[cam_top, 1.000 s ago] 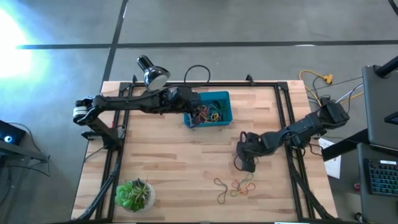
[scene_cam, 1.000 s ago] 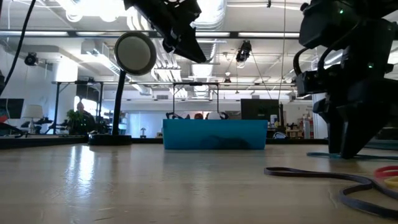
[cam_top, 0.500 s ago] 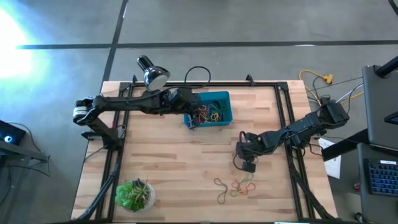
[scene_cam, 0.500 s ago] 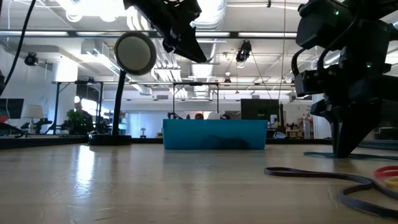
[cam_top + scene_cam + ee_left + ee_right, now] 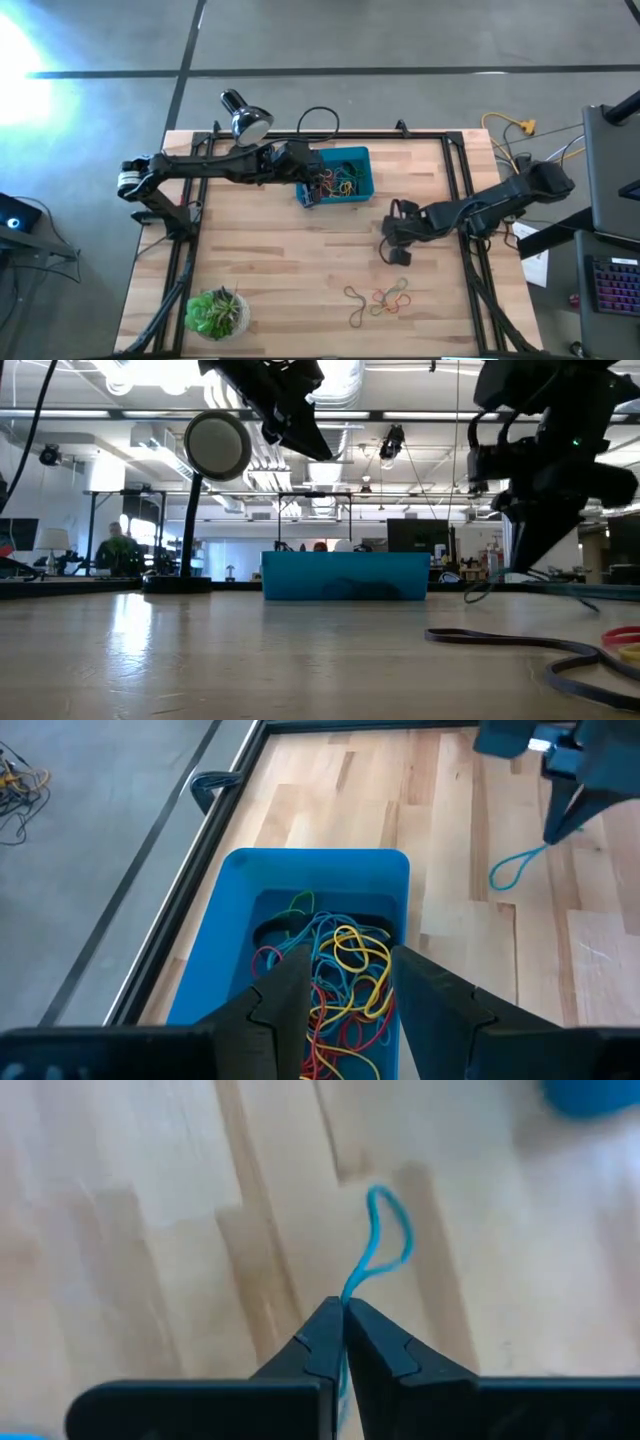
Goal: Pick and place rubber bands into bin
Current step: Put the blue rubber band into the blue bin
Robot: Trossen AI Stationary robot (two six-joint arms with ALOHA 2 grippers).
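Note:
Next, I release the blue rubber band from my right gripper among the coloured rubber bands inside the teal-blue bin [image 5: 353,179]. The blue band now dangles between bin and loose pile.
The teal-blue bin [image 5: 352,172] stands at the table's far middle with several coloured rubber bands [image 5: 340,980] in it. My left gripper [image 5: 345,955] hovers open above the bin [image 5: 310,880], holding nothing. More rubber bands [image 5: 378,298] lie loose on the wood near the front edge. My right gripper [image 5: 397,254] is right of centre, between the bin and that loose pile, and is shut on a thin blue rubber band [image 5: 385,1230]. In the low view that band [image 5: 480,592] dangles under the gripper. My right gripper pinches the blue rubber band partway along its loop [image 5: 347,1292] between the tips of its two shut fingers. The fingers come from above, pointing down. The loop hangs slack below them [image 5: 512,870]; whether its low end is off the wood I cannot tell.
A desk lamp [image 5: 245,118] stands at the far left beside the bin, and a potted plant [image 5: 215,312] sits at the near left corner. Black frame rails [image 5: 465,200] run along the table's sides. Bare wood lies between the bin and the loose bands.
My right gripper has shut on the blue rubber band that lay under it and then risen, moving slightly toward the far edge. The band has come up with it and now dangles below the fingers.

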